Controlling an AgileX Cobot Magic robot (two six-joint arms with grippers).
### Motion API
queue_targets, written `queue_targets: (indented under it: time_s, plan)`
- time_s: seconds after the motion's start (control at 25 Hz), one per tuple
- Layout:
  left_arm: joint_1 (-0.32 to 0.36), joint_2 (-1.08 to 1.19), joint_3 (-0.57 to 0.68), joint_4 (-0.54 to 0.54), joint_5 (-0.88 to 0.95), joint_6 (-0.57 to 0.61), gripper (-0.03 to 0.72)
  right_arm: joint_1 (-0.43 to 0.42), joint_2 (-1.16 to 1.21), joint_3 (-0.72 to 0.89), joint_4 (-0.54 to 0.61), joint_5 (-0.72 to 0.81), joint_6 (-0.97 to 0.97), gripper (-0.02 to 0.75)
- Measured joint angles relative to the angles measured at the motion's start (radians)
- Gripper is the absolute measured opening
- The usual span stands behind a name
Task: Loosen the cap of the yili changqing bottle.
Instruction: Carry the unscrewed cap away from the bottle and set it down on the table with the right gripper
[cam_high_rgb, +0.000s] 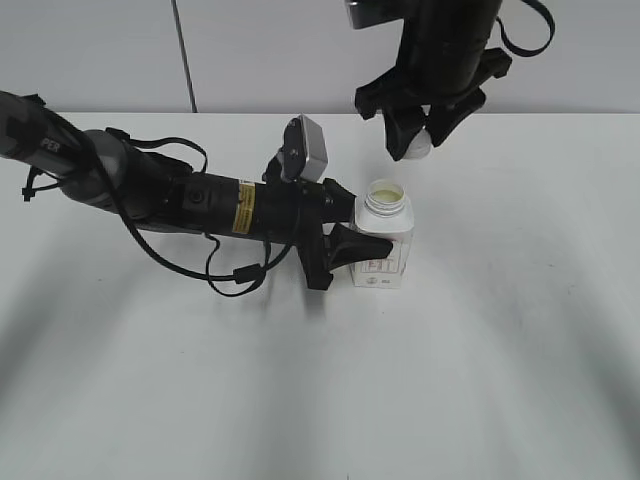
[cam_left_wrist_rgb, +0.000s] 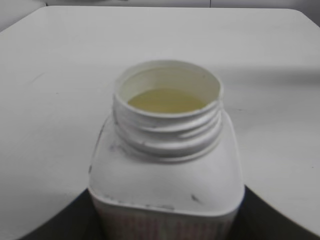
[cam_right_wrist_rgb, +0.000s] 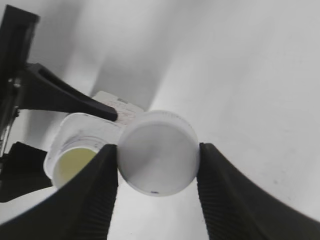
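Note:
My right gripper has the white cap. It will let go of the cap on the table (cam_high_rgb: 465, 231) next to the bottle, opposite my left gripper.
The white squarish yili changqing bottle (cam_high_rgb: 381, 245) stands upright on the table, its threaded neck open and pale yellow liquid showing inside (cam_left_wrist_rgb: 167, 100). My left gripper (cam_high_rgb: 345, 243) is shut on the bottle's body from the left; its dark fingers flank the bottle (cam_left_wrist_rgb: 165, 220) in the left wrist view. My right gripper (cam_high_rgb: 418, 140) is shut on the round white cap (cam_right_wrist_rgb: 157, 152), held in the air above and to the right of the bottle's mouth (cam_right_wrist_rgb: 75, 162). The cap is off the bottle.
The white table (cam_high_rgb: 500, 350) stretches all around the bottle. The left arm and its cables (cam_high_rgb: 180, 200) lie low across the left side. A pale wall stands behind the table.

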Motion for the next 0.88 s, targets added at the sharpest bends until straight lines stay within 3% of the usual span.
queue_targets:
  time_s: [0.24,0.44,0.88]
  plan:
    - [0.0,0.0,0.0,0.0,0.001,0.0,0.358,-0.103,0.0,0.048,0.0,0.0,0.031,0.389]
    - [0.0,0.0,0.0,0.0,0.001,0.0,0.358,-0.178,0.0,0.177,-0.011,-0.037,0.068,0.389]
    - [0.0,0.0,0.0,0.0,0.001,0.0,0.358,-0.196,0.0,0.465,-0.011,-0.527,0.188,0.389]
